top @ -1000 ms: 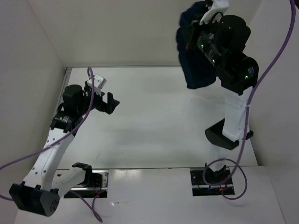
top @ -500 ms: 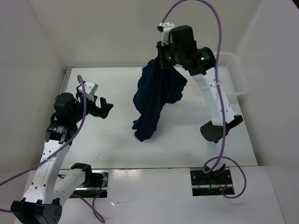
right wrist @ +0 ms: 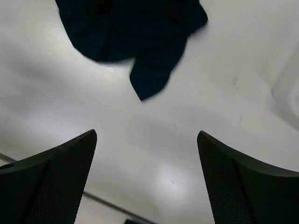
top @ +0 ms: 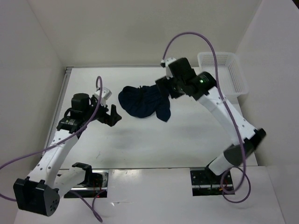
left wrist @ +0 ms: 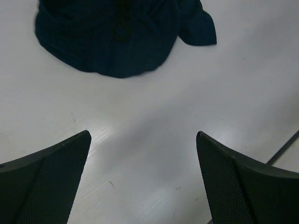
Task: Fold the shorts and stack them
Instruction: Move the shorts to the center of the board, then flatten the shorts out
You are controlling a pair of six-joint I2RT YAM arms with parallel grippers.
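Note:
The shorts' loose corner (top: 166,120) (left wrist: 212,43) points toward me from the crumpled heap. My left gripper needs to go there next and close on it.
The dark navy shorts (top: 142,101) lie crumpled in a heap on the white table, toward the back middle. They fill the top of the left wrist view (left wrist: 117,35) and of the right wrist view (right wrist: 135,32), with one loose corner pointing toward me. My right gripper (top: 164,88) hangs just right of the heap, open, with only bare table between its fingers (right wrist: 145,135). Left of the heap and apart from it, my left gripper (top: 113,115) is wide open and holds nothing (left wrist: 142,135).
A white mesh basket (top: 223,72) stands at the back right against the wall. White walls close in the table on the left, back and right. A purple cable (top: 196,39) loops above the right arm.
My right arm swung down from high up and let go of the shorts, which dropped from hanging into a heap on the table. The left gripper shifted slightly right toward them.

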